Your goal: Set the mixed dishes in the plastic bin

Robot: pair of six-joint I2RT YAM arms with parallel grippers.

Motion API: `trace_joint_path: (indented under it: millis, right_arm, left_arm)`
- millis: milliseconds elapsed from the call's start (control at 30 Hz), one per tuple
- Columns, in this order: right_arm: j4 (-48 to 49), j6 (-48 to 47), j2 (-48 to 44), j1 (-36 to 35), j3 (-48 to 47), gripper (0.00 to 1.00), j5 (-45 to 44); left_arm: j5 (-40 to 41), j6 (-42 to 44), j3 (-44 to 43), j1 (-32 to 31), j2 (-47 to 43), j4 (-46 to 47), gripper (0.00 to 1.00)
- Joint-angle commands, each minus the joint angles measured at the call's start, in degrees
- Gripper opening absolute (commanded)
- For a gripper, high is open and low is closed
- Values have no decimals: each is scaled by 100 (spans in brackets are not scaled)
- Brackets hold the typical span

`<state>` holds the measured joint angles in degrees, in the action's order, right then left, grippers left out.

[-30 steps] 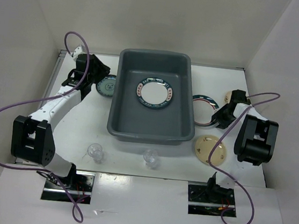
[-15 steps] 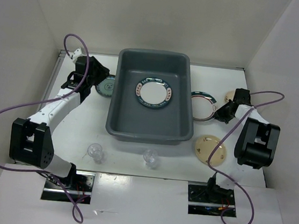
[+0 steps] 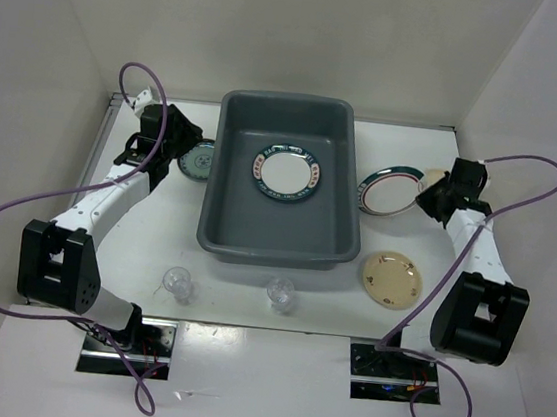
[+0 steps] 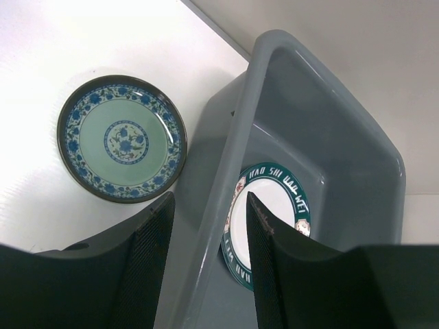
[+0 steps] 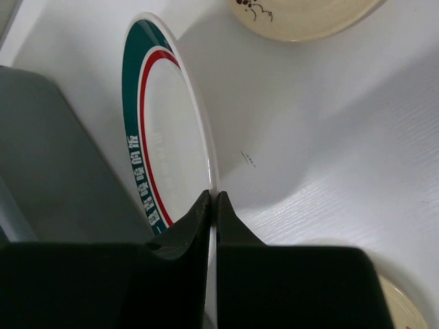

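My right gripper should set its white, green-rimmed plate down and let go of it on top of the matching plate inside the dark grey bin (image 3: 287,172).
The dark grey plastic bin (image 3: 223,207) stands mid-table with one white, green-rimmed plate (image 3: 286,172) flat inside. My right gripper (image 3: 439,195) is shut on the rim of a second white, green-rimmed plate (image 3: 391,192), held tilted just right of the bin. In the right wrist view the gripper (image 5: 212,200) pinches that plate (image 5: 164,130) edge-on. My left gripper (image 3: 170,146) is open and empty. In the left wrist view it (image 4: 206,264) hovers over the bin's left wall (image 4: 226,171). A blue-green patterned plate (image 4: 122,138) lies left of the bin.
A tan plate (image 3: 394,279) lies right of the bin's near corner. Another tan plate (image 3: 429,175) is partly hidden behind my right gripper. Two clear cups (image 3: 178,282) (image 3: 280,292) stand near the front edge. White walls enclose the table.
My right arm has swung outward and its gripper has moved up, lifting the green-rimmed plate to a tilt. The left arm has barely moved.
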<state>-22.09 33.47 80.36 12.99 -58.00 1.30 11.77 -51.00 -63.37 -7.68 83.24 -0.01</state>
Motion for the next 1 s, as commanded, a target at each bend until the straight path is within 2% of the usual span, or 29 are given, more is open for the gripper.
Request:
trace_joint_path:
  millis: [0, 333, 633, 767, 833, 967]
  right_arm:
    - [117, -34, -397, -16, -115, 0, 19]
    - [-287, -148, -583, -77, -1652, 0, -289]
    - [-235, -421, -767, -1351, -2233, 0, 36]
    - [-235, -473, -286, -1834, -2295, 0, 940]
    - [-148, -473, -83, -2193, -2295, 0, 942]
    - [38, -368, 427, -2459, -2190, 0, 1073]
  left_arm:
    - [106, 178, -193, 21, -62, 133, 54]
    - [54, 178, -193, 21, -62, 71, 54]
    - [352, 362, -43, 21, -185, 19, 54]
    - [563, 425, 211, 83, -125, 230, 52]
    - [563, 364, 264, 276, -72, 230, 54]
    - [397, 136, 264, 618, 182, 291, 54]
